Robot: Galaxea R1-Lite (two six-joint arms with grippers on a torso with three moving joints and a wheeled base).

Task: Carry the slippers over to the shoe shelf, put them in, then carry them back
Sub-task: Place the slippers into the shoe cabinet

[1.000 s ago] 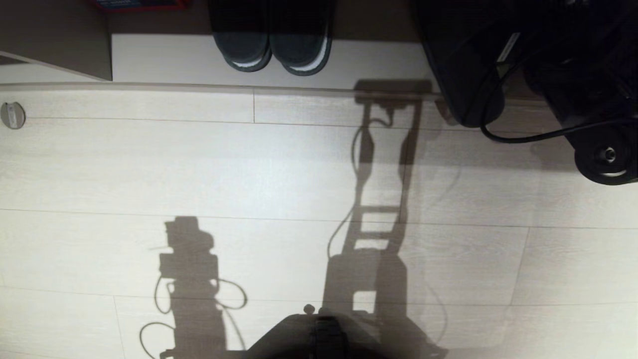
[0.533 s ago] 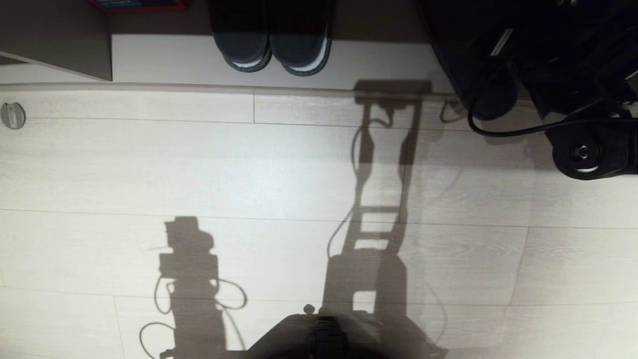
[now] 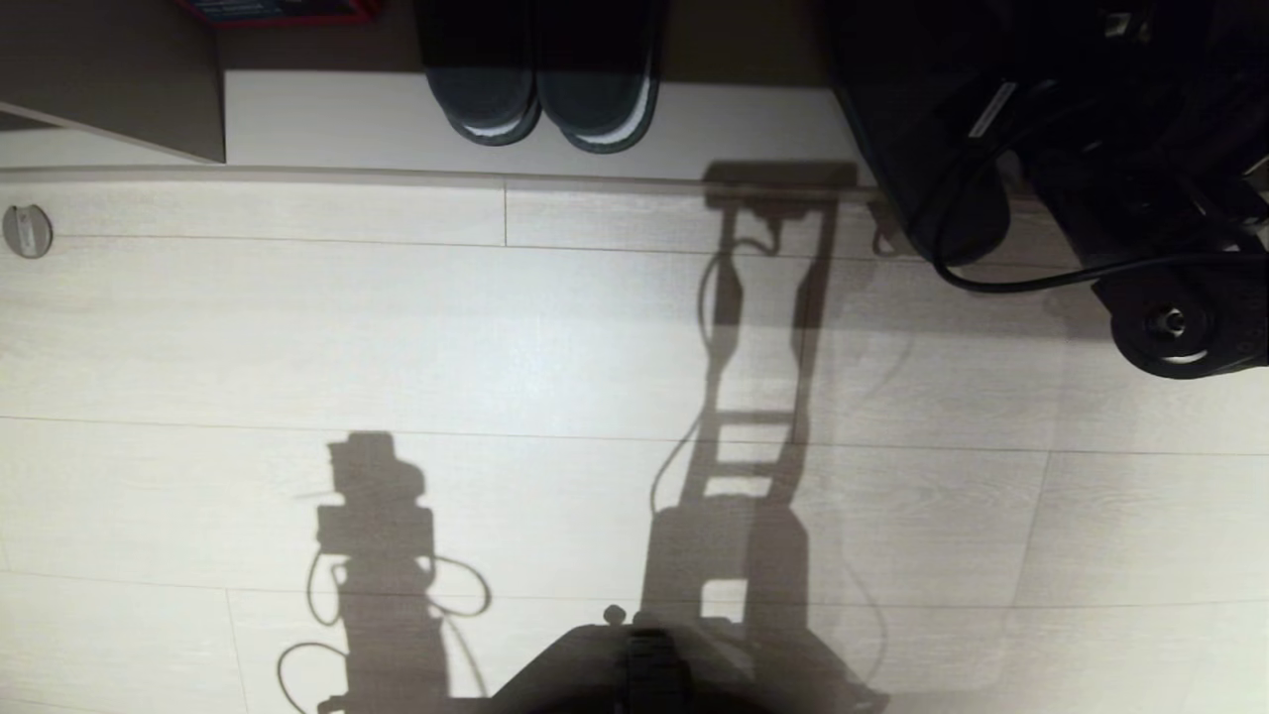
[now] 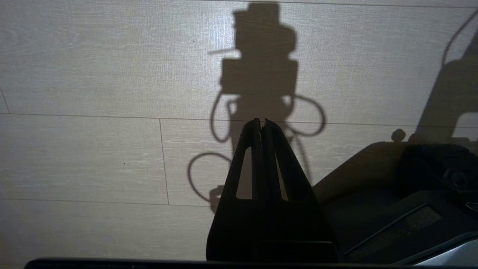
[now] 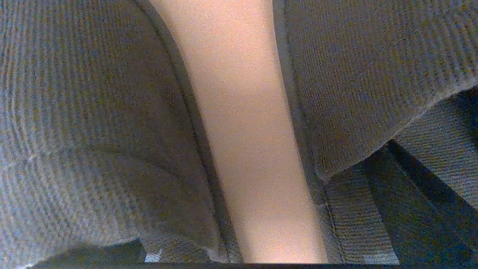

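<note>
The dark grey slipper nearer the white-rimmed pair is next, and my right gripper needs to close first and then go to the top of the toe part [image 3: 898, 59] [image 5: 107, 98] on it.
The right wrist view is filled by the two dark grey slippers, one [image 5: 86, 123] and the other [image 5: 366, 67], lying apart. A strip of the shoe shelf's pale base board [image 5: 246, 130] shows between them. My right arm [image 3: 991, 149] reaches into the shoe shelf [image 3: 337, 119] at the head view's top right. It covers the slippers there but for one's rounded end, and its gripper is lost in the dark. My left gripper [image 4: 261, 121] hangs shut and empty over the floor beside my base.
A dark closed-toe pair with white sole rims [image 3: 545, 89] stands on the base board left of my arm. A divider panel [image 3: 109, 79] rises at the far left. A black cable [image 3: 1041, 278] loops off the right arm. A round fitting [image 3: 27, 230] sits in the floor.
The right arm's wrist joint swung a little to the left, then partly back and lower, with the cable loop following. The closed-toe pair has not moved.
</note>
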